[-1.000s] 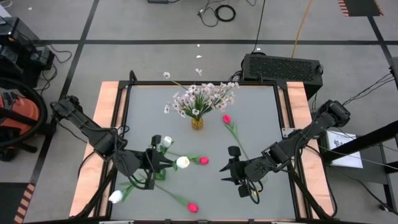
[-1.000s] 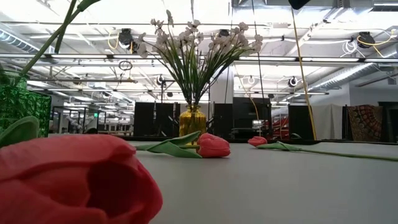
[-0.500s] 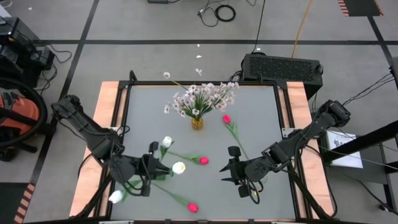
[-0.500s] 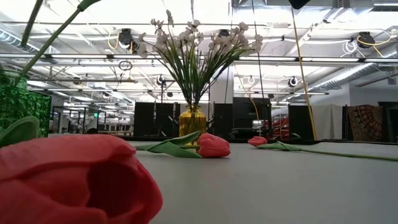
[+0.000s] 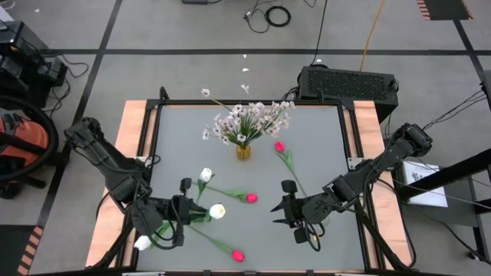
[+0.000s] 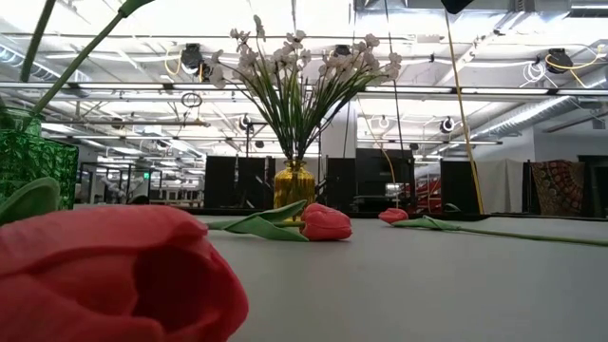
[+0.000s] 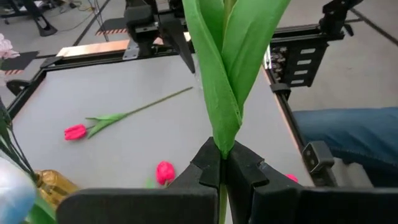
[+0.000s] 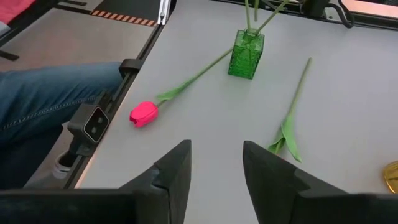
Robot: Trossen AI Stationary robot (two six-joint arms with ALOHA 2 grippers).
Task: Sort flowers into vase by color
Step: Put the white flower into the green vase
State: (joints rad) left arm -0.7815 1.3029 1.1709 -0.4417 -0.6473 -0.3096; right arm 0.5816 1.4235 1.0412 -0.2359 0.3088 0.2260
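My left gripper is going to let go of the white tulip in the green vase (image 5: 196,218), among the other white tulips.
My left gripper (image 5: 186,211) is shut on a white tulip whose head (image 5: 217,211) hangs over the table's near left. The green vase (image 8: 247,55) stands there with stems in it, and two other white tulip heads (image 5: 205,175) (image 5: 143,243) show around it. Three pink tulips (image 5: 251,198) (image 5: 238,255) (image 5: 279,146) lie flat on the table. A yellow vase (image 5: 243,151) at the far middle holds sprays of tiny pale blossoms (image 5: 249,119). My right gripper (image 5: 288,208) hovers open at the near right, with nothing between its fingers. My left gripper pinches the white tulip's green stem at the foot of its two long leaves (image 7: 222,148) between its two fingers. The fingers slant down toward the table's right and lie across the stem. The tulip is lifted; whether its lower end is in the green vase I cannot tell.
A black raised frame (image 5: 349,165) rims the grey table. A person's jeans-clad leg (image 7: 348,134) shows beyond the table's near edge. The nearest pink tulip (image 6: 114,275) fills the low view's near left.
My left gripper has gone toward the table's near edge with the white tulip, still shut on its stem. The tulip's head has shifted nearer and a little left, and its stem has swung leftward in the low view.
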